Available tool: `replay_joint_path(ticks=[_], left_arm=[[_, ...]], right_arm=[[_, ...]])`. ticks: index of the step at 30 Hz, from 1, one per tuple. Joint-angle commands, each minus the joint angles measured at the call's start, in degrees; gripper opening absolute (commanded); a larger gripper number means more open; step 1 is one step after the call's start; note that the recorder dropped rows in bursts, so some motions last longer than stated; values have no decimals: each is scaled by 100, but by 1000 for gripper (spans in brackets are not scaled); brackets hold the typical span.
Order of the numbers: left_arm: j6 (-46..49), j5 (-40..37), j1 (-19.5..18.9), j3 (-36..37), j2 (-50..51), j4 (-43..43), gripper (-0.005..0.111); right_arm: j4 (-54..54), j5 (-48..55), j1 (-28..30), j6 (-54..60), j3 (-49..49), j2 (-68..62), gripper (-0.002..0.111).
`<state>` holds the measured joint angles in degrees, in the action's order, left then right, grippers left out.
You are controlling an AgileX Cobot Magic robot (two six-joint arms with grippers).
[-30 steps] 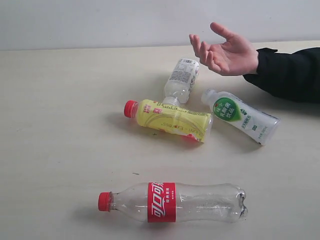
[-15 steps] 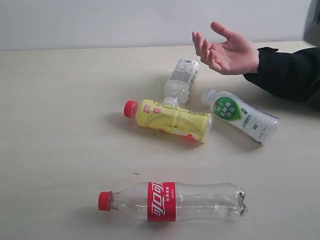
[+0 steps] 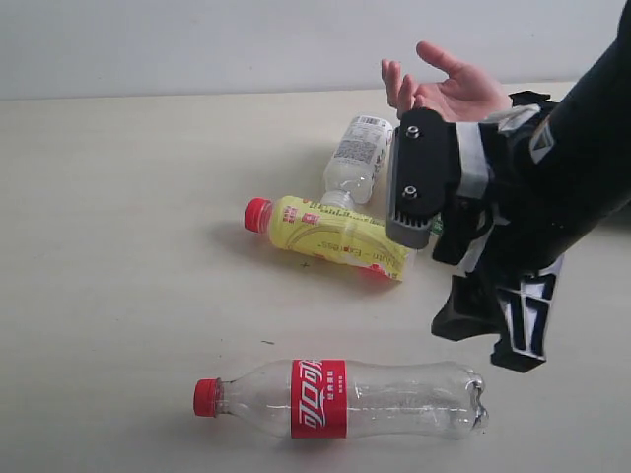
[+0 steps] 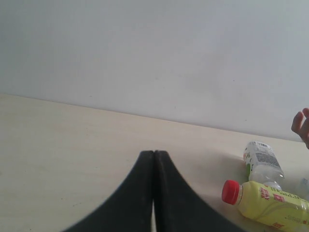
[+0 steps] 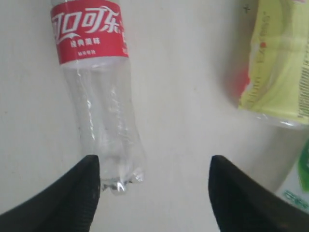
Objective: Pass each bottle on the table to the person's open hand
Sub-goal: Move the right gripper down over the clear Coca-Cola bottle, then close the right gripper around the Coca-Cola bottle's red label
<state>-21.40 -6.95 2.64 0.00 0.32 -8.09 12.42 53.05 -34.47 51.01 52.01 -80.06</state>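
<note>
The robot's right gripper will close on the red label [image 3: 332,399] [image 5: 93,49] around the middle of the clear red-label bottle, the one that lies nearest the front.
Three bottles show on the table [image 3: 118,246] in the exterior view, all lying down: the clear red-label bottle [image 3: 340,398] nearest the front, the yellow-labelled bottle [image 3: 330,235] in the middle, and the white-label bottle [image 3: 357,155] behind it. My right arm hides the white-and-green bottle there; its edge [image 5: 299,186] shows in the right wrist view. The person's open hand [image 3: 444,87] is held up at the back right. My right gripper [image 3: 490,330] hangs open above the table, just past the red-label bottle's base [image 5: 116,179], holding nothing. My left gripper [image 4: 154,154] is shut and empty, out of the exterior view.
A pale wall [image 3: 197,44] rises behind the table's far edge. The person's black sleeve [image 3: 532,103] lies behind my right arm. The yellow-labelled bottle [image 5: 280,63] sits to one side of the right gripper's opening, and its red cap [image 4: 231,191] shows in the left wrist view.
My right arm has swept in from the right edge and now covers the white-and-green bottle and part of the sleeve. The bottles and the hand have stayed put.
</note>
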Motion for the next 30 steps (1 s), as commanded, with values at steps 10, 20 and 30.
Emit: replay_joint_path(ticks=[10,20,30], left_arm=[[4,60,35,0,-32,-29,0],[4,60,35,0,-32,-29,0],[4,60,35,0,-32,-29,0]], right_arm=[[786,-213,-21,722,-5,-852,59],[647,-323,-249,906,-5,-852,59],[48,-1129,-1365,717,-5,-877,71]])
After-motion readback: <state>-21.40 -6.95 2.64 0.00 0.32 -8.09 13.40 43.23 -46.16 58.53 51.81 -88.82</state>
